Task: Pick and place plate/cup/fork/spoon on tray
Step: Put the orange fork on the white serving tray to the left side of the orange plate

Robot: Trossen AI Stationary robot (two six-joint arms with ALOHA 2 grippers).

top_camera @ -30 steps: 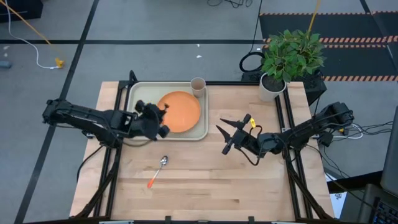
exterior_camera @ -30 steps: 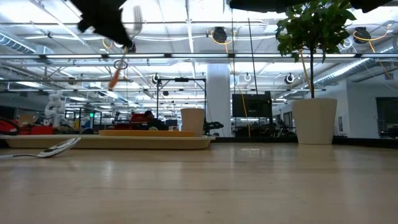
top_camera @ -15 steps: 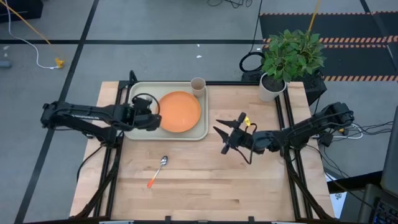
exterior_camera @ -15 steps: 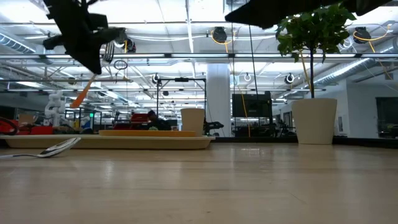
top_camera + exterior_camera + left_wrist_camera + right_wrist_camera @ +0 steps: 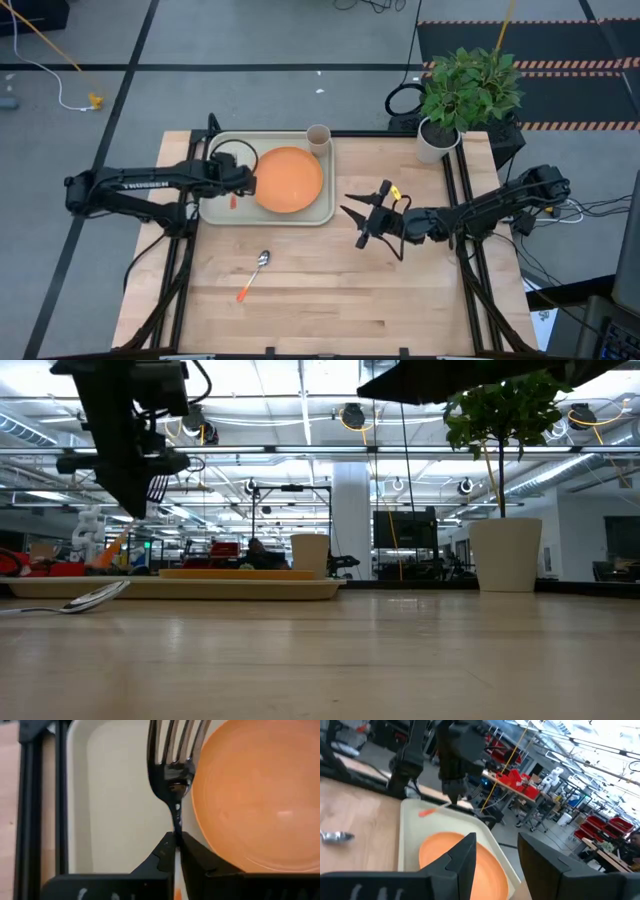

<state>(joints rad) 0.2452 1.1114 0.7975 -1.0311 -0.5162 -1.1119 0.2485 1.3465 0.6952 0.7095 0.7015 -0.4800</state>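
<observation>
The fork is to go on the cream tray (image 5: 241,180) (image 5: 161,797) between the orange plate and the black rail. Next, my left gripper lets go of it there. The fork is now held beside the plate.
The orange plate (image 5: 290,180) lies on the cream tray (image 5: 218,150), and the tan cup (image 5: 318,137) stands at the tray's far right corner. My left gripper (image 5: 236,184) is over the tray's left part, beside the plate, shut on the fork (image 5: 176,765). The fork's orange handle (image 5: 232,200) shows below the gripper. The spoon (image 5: 255,275) lies on the table, near side of the tray. My right gripper (image 5: 363,225) is open and empty above the table, right of the tray. My left gripper pinches the fork's thin metal neck (image 5: 177,822), just behind the tines, between its two fingertips (image 5: 162,852). The fingers come from above. The fork is clear of the tray and tilted, its tines (image 5: 156,488) high and its orange handle (image 5: 115,548) slanting down.
A white pot with a green plant (image 5: 440,135) stands at the table's far right corner. Bare wood lies right of the tray and along the near edge. Black frame rails run along the table's left and right sides.
My left gripper has gone down over the tray's left part with the fork. The fork has tipped, so its orange handle now slants lower. My right gripper has drifted a little toward the table's left.
</observation>
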